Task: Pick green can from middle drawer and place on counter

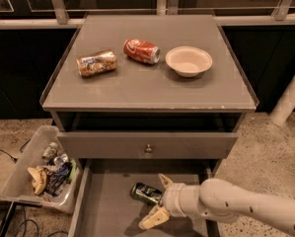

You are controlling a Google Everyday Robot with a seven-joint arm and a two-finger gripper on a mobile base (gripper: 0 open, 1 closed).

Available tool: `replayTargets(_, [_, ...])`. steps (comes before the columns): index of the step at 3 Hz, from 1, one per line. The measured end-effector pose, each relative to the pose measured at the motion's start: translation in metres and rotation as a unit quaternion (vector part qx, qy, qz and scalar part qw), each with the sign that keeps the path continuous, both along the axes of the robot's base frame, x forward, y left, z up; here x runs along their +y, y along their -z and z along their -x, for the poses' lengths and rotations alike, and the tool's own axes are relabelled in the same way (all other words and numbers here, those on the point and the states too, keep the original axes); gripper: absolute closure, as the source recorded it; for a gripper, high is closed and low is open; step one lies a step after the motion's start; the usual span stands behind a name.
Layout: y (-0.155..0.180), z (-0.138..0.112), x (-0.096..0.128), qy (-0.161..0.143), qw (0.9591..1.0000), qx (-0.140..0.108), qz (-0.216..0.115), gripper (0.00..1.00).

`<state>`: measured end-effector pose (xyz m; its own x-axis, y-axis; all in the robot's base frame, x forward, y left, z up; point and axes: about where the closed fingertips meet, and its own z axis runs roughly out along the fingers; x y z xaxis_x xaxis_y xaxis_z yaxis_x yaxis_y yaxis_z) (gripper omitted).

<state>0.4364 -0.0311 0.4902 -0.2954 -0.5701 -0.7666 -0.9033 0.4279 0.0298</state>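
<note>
The robot's gripper will next take hold of the green can in the open middle drawer, closing on the green can's end (157,197) nearest the robot's arm.
The green can (145,192) lies on its side on the flat floor of the open middle drawer (105,211), near its middle. My gripper (158,199) reaches in from the right, its fingers spread open, one above and one below the can's right end. The fingers (154,217) are around the can's end but not closed on it. The counter (152,88) is the wide grey cabinet top above.
On the counter lie a gold-brown can (96,63), a red cola can (141,51) and a white bowl (188,60). A drawer front with a round knob (148,148) juts out above the open drawer. A clear bin of trash (43,169) stands at the left.
</note>
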Motion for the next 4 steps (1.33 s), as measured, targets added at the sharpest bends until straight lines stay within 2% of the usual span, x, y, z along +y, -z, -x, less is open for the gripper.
replayTargets(1, [0.042,-0.003,0.008,0.014,0.9997,0.017,-0.008,0.0])
replayTargets(2, [0.071,-0.019,0.009,0.03,0.9994,0.015,0.007,0.0])
replayTargets(4, [0.087,-0.06,0.016,0.041,0.9983,-0.02,0.035,0.0])
